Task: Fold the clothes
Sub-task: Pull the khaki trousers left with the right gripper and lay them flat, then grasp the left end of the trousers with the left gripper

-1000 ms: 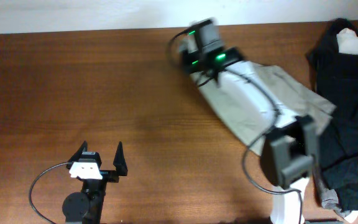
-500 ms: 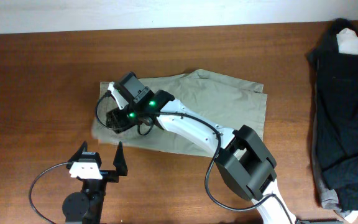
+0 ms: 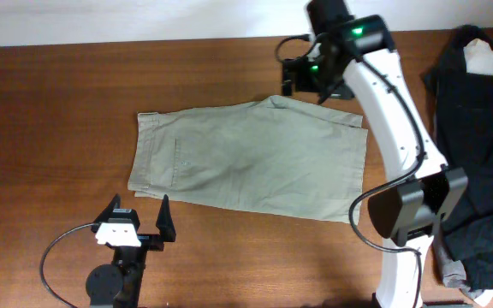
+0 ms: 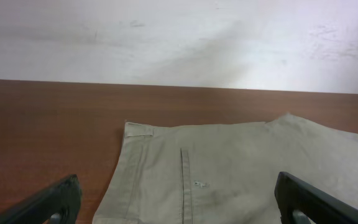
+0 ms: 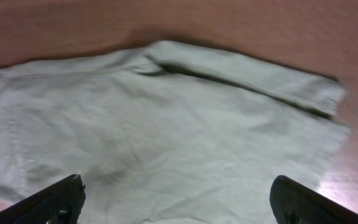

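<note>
My left gripper will next move to the middle of the waistband [image 3: 143,154] [image 4: 123,174] on the khaki-beige shorts, level with the back pocket seam, and close there.
The clothes, a pair of khaki-beige shorts [image 3: 251,167], lie spread flat in the middle of the table, waistband to the left and a back pocket seam facing up. My right gripper [image 3: 296,79] hovers open above the far edge of the shorts, with nothing between its fingers [image 5: 55,202]. Its wrist view looks down on the wrinkled shorts [image 5: 166,124]. My left gripper [image 3: 139,214] rests open at the near side, just short of the waistband corner. In its wrist view the shorts [image 4: 241,168] lie ahead of the gripper [image 4: 179,208], and no fingertip touches them.
A pile of black garments [image 3: 478,154] with a small white cloth [image 3: 486,58] on top fills the table's right end. The right arm's base [image 3: 400,257] stands beside it. A white wall [image 3: 101,21] runs along the table's far edge.
My right gripper dragged the bunched shorts leftward and spread them out. It then opened, let go, and drew back up to the far edge. The left arm has stayed still.
</note>
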{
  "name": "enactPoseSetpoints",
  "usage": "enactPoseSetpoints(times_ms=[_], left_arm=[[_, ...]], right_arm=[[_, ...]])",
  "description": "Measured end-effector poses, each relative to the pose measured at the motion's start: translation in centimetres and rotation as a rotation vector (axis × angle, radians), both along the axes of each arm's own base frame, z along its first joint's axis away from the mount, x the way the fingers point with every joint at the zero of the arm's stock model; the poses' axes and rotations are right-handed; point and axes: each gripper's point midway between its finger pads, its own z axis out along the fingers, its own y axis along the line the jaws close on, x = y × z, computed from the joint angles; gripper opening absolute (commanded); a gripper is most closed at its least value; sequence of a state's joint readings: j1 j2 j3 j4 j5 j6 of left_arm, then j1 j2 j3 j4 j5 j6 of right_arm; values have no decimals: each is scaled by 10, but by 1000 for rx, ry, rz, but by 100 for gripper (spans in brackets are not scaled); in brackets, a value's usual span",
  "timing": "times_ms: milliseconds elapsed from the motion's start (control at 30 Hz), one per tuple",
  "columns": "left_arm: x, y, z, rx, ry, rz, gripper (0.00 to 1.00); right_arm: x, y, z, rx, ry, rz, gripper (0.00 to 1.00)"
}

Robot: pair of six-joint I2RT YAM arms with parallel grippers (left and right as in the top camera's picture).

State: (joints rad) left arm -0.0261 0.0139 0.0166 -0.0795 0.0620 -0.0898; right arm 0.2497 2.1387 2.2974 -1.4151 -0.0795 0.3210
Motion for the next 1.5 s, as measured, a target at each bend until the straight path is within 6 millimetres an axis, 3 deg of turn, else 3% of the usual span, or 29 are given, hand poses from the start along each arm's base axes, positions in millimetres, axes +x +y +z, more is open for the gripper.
enactPoseSetpoints(times_ms=[167, 200, 233, 333, 467, 500, 567, 633, 700, 833, 933, 1000, 1100, 1233, 1267, 1400, 1500], left_arm=[[0, 6, 1, 21, -5, 33, 99], [1, 5, 10, 19, -49, 26, 99], [-2, -5, 49, 18, -204, -30, 99], [-8, -12, 83, 24, -334, -70, 99], [9, -19, 89, 84, -35, -131, 99], [20, -19, 105, 119, 51, -151, 99], [36, -19, 117, 167, 223, -201, 99], [67, -21, 136, 188, 392, -269, 99], [97, -21, 133, 185, 496, -306, 99], [144, -9, 86, 111, 700, -327, 99], [170, 17, 25, 10, 854, -309, 99], [174, 33, -13, -44, 948, -288, 99], [174, 52, -44, -99, 1010, -278, 99], [172, 57, -93, -223, 1083, -358, 98], [171, 54, -103, -241, 1098, -377, 89], [165, 47, -136, -301, 1164, -418, 89], [167, 43, -138, -326, 1161, -437, 89]], right_arm=[[1, -31, -4, 9, 35, -82, 99], [1, -36, -4, 10, 40, -94, 99], [-1, -42, -5, 9, 54, -109, 99], [-2, -45, -6, 8, 60, -114, 99], [-4, -45, -7, 8, 68, -114, 99], [-2, -45, -6, 8, 63, -114, 99], [-3, -45, -7, 7, 67, -114, 98], [-4, -45, -7, 7, 70, -114, 99], [-4, -45, -7, 7, 69, -114, 99], [-7, -46, -8, 4, 81, -112, 99], [-13, -47, -9, -6, 107, -97, 98], [-15, -47, -10, -9, 114, -92, 99], [-15, -47, -10, -9, 114, -93, 99], [-18, -47, -10, -11, 126, -93, 99], [-19, -47, -11, -12, 129, -92, 99], [-20, -48, -11, -13, 135, -93, 99], [-20, -48, -11, -13, 135, -93, 99]])
